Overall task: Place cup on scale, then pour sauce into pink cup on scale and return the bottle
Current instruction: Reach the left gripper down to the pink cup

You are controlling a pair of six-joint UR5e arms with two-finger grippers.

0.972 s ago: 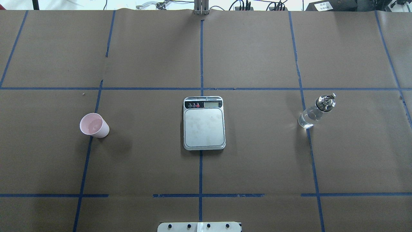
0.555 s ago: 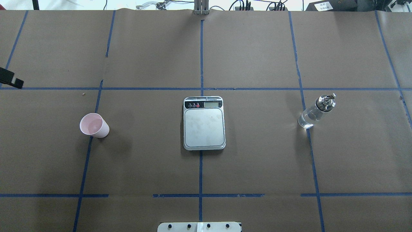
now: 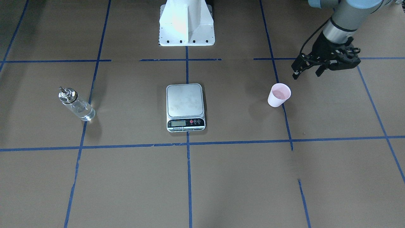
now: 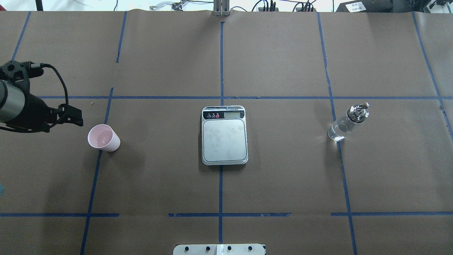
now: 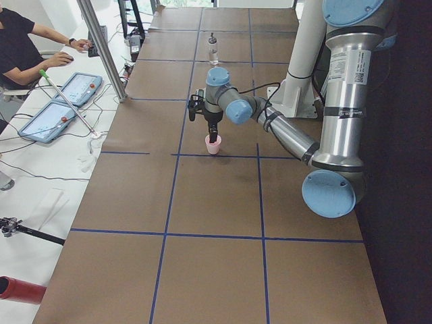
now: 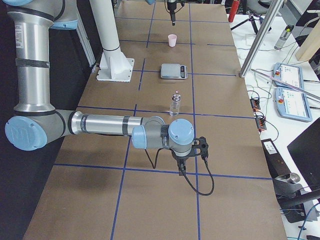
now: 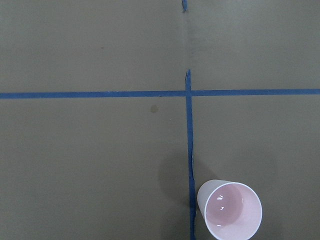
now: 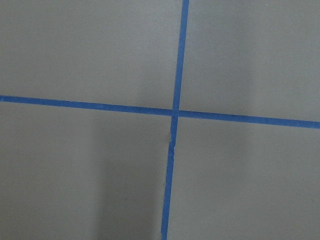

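Next, I close my left gripper on the pink cup's rim (image 3: 290,90) (image 7: 206,219) at the side away from the scale, with one finger inside the cup.
The pale pink cup (image 4: 103,138) stands upright on the brown table at the left, also in the front view (image 3: 279,95) and at the bottom of the left wrist view (image 7: 230,211). The silver scale (image 4: 224,135) lies at the centre with nothing on its platform (image 3: 184,100). The clear glass bottle (image 4: 347,122) with its metal spout stands at the right (image 3: 76,104); the sauce in it hardly shows. My left gripper (image 3: 306,74) is open and empty, above the table just beyond the cup (image 4: 72,118). My right gripper (image 6: 182,162) shows only in the exterior right view, far from the bottle; I cannot tell its state.
Blue tape lines (image 4: 221,97) divide the table into squares. The white robot base plate (image 3: 186,23) sits at the robot's edge. An aluminium post (image 5: 101,47) and the operators' tablets (image 5: 61,101) stand beyond the far edge, where a person sits.
My left arm has come in from the left edge of the overhead view and moved towards the cup. The cup, the scale and the bottle have not moved.
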